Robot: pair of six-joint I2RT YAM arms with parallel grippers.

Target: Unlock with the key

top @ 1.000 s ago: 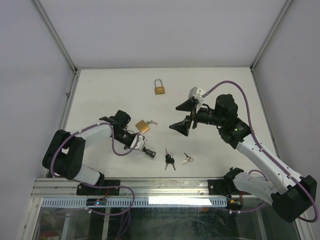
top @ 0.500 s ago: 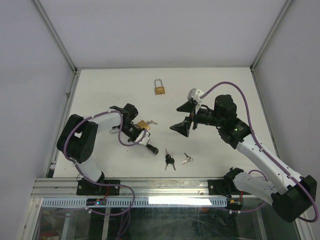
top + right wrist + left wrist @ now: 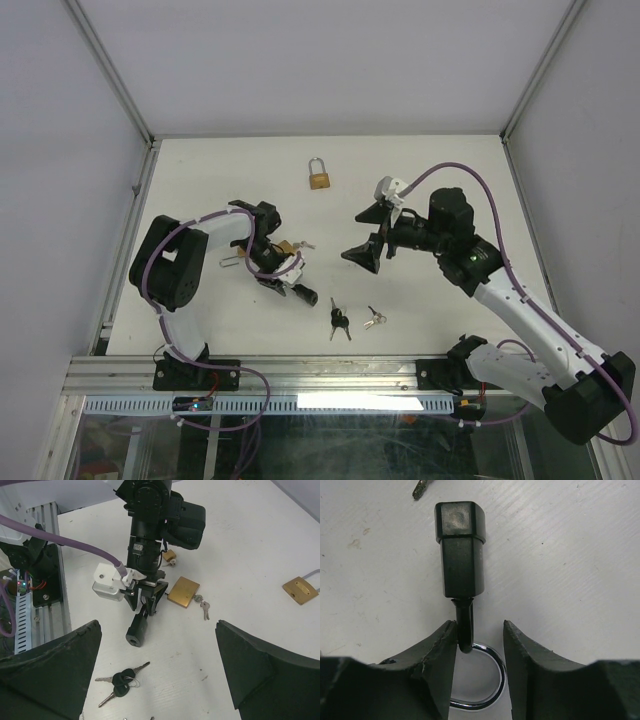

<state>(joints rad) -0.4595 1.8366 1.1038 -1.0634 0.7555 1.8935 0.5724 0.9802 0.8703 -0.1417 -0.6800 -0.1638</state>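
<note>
The next move for my right gripper is to go to the black-headed keys near the front of the table and close on the keys' black heads [image 3: 339, 319] [image 3: 120, 681].
A black tool [image 3: 461, 550] lies flat on the white table, its thick end pointing away from my left gripper [image 3: 480, 627]. Its thin black stem [image 3: 492, 680] sits between the parted jaws; the left finger touches the stem and the right finger stands clear. From above, the left gripper [image 3: 283, 272] is just up-left of the black tool. A bunch of black-headed keys [image 3: 338, 320] lies loose near the front, also in the right wrist view as black-headed keys [image 3: 119, 681]. My right gripper [image 3: 352, 236] hovers wide open and holds nothing.
A brass padlock [image 3: 183, 591] with a key [image 3: 202, 605] in it lies beside the left gripper. A second brass padlock [image 3: 319, 178] stands farther back. Small silver keys [image 3: 375, 318] lie right of the black-headed bunch. A small brass lock [image 3: 169, 556] sits behind the left wrist.
The left arm has swung inward and moved slightly back, shifting the black tool with it. Its jaws were shut on the black tool's stem and have now parted. The right arm has barely moved.
</note>
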